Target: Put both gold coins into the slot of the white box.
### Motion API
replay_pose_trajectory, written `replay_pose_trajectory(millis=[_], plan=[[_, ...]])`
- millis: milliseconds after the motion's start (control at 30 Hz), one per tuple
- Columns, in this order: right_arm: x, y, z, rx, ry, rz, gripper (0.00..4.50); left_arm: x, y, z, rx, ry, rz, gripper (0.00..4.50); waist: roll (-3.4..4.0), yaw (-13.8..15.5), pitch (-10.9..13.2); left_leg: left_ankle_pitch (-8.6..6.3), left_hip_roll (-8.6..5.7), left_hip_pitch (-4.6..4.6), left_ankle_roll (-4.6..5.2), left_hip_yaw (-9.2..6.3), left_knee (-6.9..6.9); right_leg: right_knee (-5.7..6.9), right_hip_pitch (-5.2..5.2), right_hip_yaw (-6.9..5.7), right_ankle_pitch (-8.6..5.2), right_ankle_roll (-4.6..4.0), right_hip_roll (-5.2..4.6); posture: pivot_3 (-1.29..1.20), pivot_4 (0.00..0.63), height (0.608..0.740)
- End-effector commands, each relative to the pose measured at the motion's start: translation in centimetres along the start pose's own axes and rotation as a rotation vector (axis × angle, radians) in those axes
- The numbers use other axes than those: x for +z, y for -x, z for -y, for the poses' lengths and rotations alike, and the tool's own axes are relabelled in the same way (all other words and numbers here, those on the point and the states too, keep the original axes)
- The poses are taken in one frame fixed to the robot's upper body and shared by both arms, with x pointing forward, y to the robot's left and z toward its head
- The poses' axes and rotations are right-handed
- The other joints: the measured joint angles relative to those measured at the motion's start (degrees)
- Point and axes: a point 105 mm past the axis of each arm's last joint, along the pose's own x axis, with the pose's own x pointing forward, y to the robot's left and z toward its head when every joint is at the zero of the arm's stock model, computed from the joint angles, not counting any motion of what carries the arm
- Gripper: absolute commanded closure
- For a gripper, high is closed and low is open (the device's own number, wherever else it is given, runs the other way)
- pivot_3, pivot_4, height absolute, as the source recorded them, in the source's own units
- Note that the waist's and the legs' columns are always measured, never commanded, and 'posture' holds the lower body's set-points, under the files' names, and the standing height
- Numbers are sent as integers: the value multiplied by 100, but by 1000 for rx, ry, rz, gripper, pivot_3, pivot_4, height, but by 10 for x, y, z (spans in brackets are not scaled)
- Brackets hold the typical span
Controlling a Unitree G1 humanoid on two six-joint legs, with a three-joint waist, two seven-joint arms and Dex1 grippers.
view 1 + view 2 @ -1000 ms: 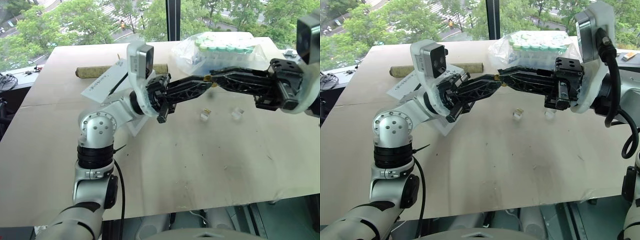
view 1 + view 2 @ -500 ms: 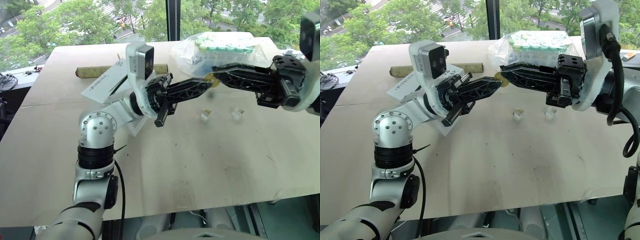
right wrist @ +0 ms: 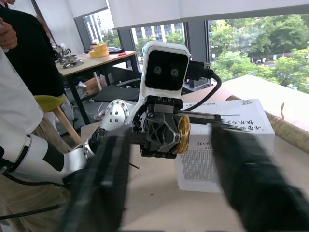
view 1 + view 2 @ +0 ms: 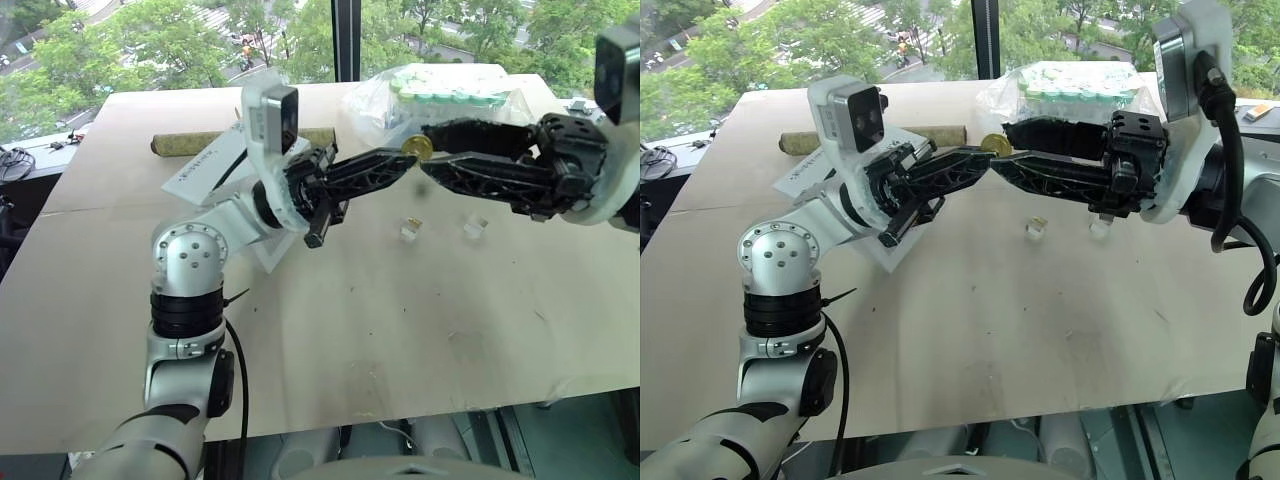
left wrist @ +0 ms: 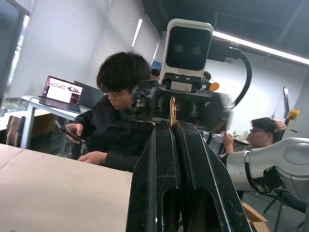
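Next, my left gripper lets go of the gold coin in the thin dark slot on the white box's top (image 4: 235, 167).
One gold coin (image 4: 417, 147) is held up above the table, pinched on edge at the tips of my left gripper (image 4: 408, 156), which is shut on it. My right gripper (image 4: 428, 150) faces it from the other side, open, with one finger above the coin and one below, touching nothing. The coin also shows between my left fingertips (image 5: 172, 111) and in front of my right wrist camera (image 3: 183, 134). The white box (image 4: 212, 165) lies on the table behind my left arm, with a thin dark slot (image 4: 228, 172) on its top.
Two small clear blocks (image 4: 411, 230) (image 4: 474, 228) lie under the grippers, the nearer one with a gold glint on top. A clear bag of green-capped tubes (image 4: 450, 95) and a brown roll (image 4: 190, 143) lie at the back. People (image 5: 120, 111) sit nearby.
My right gripper has opened and let go of the coin, its fingers now spread above and below it. The left gripper keeps the coin pinched at about the same spot.
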Motion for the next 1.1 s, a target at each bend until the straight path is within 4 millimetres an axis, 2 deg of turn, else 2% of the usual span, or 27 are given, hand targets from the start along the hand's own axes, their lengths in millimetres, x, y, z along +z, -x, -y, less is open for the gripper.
replay_pose_trajectory(millis=[33,100,233,300,367,467,533,633,733,1100], plan=[[15,3,4,-60,103,40,8,9,3,6,5,-44,15,4500,0,0,0,0,0,0,0,0,0,0,0,0,0,0,0,0,150,740],[12,4,11,-92,160,-3,8,17,10,2,84,-111,6,4500,0,1,0,0,0,0,0,0,0,0,0,0,0,0,0,0,150,740],[-4,8,30,-181,389,-152,8,48,38,-22,461,-384,-88,4500,-1,-35,0,0,1,1,0,1,-3,0,-4,2,0,0,2,0,150,740],[-15,9,43,-208,453,-186,8,67,61,-34,665,-515,-176,4500,-1,-27,1,0,2,2,0,3,-4,0,-4,2,0,0,2,0,150,740],[-28,8,55,-212,457,-199,8,80,88,-43,838,-526,-292,4500,-17,-38,7,0,2,1,-1,4,-2,1,-4,2,0,1,3,0,150,740],[-41,2,63,-194,417,-190,8,88,121,-48,983,-439,-443,4500,-15,-35,8,0,1,3,0,8,-3,5,-5,10,0,1,5,0,150,740],[-43,-1,67,-201,430,-166,8,88,137,-48,982,-349,-527,4500,-14,-33,8,0,-2,3,0,5,-5,9,-10,9,0,0,6,0,150,740],[-43,-4,69,-210,438,-125,8,92,159,-53,1053,-303,-610,4500,-12,-21,9,0,-4,-1,-1,-2,-11,12,-25,-18,-1,-1,15,0,150,740],[-43,-8,67,-201,408,-75,8,92,171,-55,1081,-276,-675,4500,-12,-34,9,0,-8,-7,-1,-6,-8,9,-26,-35,-1,-1,8,0,150,740],[-45,-12,49,-183,412,-33,8,87,167,-60,999,-167,-729,4500,-14,-64,9,0,-9,-12,-1,-10,-6,16,-35,-41,-1,-1,5,0,150,740]])
